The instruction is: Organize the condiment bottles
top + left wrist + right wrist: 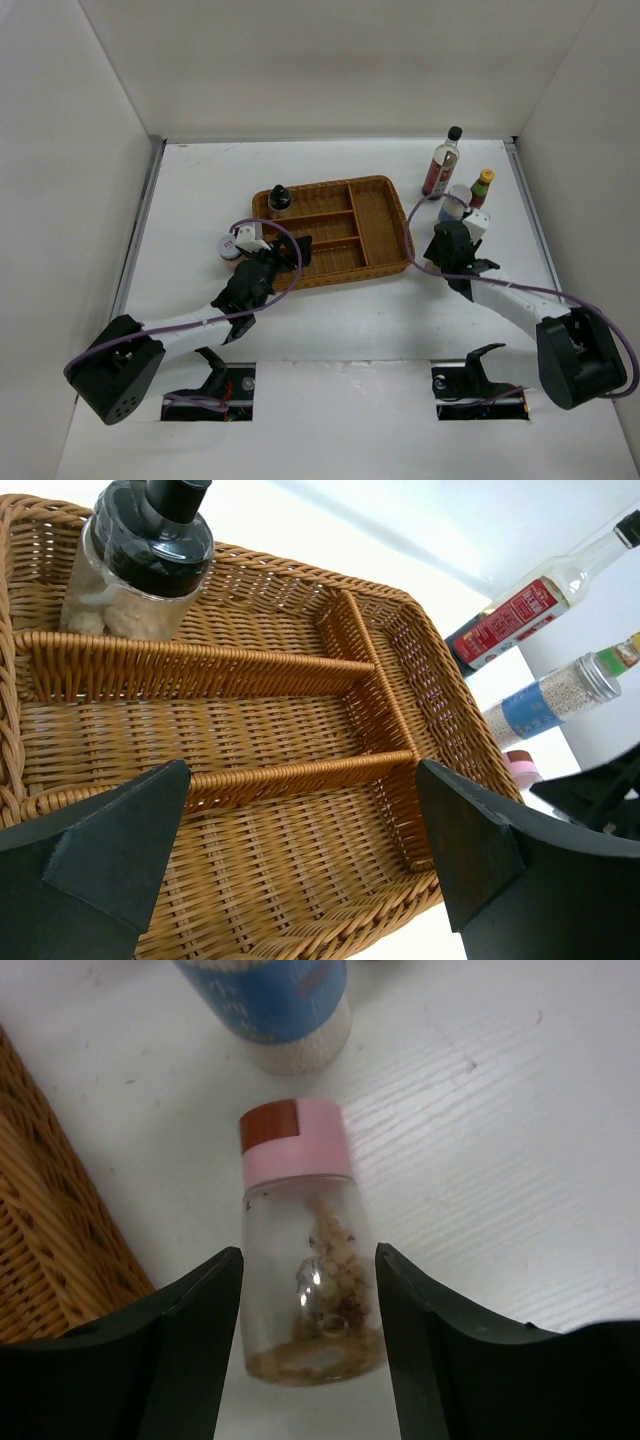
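Observation:
My right gripper needs to rise from around the pink-capped bottle's clear body and take the pink cap (298, 1144), so the body is left free for my left gripper.
My left gripper (283, 258) (300, 780) is open and empty over the near-left compartment of the wicker tray (378, 190) (250, 670). The squat black-capped bottle (279, 199) (140, 560) stands in the tray's far-left corner. The short pink-lidded jar (229, 246) sits left of the tray. My right gripper (447, 234) (308, 1255) is closed around the pink-capped bottle (305, 1250), which it holds off the table. The white-and-blue bottle (455, 207) (275, 1010), the tall red-labelled bottle (441, 165) (520, 610) and the green-and-yellow-capped bottle (481, 188) stand right of the tray.
White walls close in the table at the back and on both sides. The tray's right edge (50, 1230) lies just left of my right gripper. Purple cables loop over both arms. Two slots hold the arm bases at the near edge.

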`<action>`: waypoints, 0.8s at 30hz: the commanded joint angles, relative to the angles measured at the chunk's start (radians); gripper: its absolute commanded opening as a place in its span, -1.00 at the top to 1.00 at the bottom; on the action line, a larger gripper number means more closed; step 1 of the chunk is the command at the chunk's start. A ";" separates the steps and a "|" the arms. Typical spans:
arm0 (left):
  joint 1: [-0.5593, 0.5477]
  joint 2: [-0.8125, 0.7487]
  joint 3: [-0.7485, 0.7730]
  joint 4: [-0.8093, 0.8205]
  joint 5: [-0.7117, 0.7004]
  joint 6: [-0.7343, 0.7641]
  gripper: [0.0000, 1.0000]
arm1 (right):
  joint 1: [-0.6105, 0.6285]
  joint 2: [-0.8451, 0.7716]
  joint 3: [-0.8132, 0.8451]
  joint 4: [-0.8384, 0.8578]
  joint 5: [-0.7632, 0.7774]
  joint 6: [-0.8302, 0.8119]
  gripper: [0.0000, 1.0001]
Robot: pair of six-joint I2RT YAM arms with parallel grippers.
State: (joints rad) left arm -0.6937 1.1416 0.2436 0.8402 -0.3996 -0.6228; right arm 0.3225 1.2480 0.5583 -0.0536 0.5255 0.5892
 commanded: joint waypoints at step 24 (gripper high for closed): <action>0.029 -0.016 0.000 0.051 0.027 -0.031 -1.00 | 0.003 -0.050 0.075 -0.154 -0.146 0.034 -0.70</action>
State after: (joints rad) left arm -0.6735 1.1484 0.2436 0.8417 -0.3836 -0.6434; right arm 0.3267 1.1759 0.5816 -0.2504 0.4282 0.6643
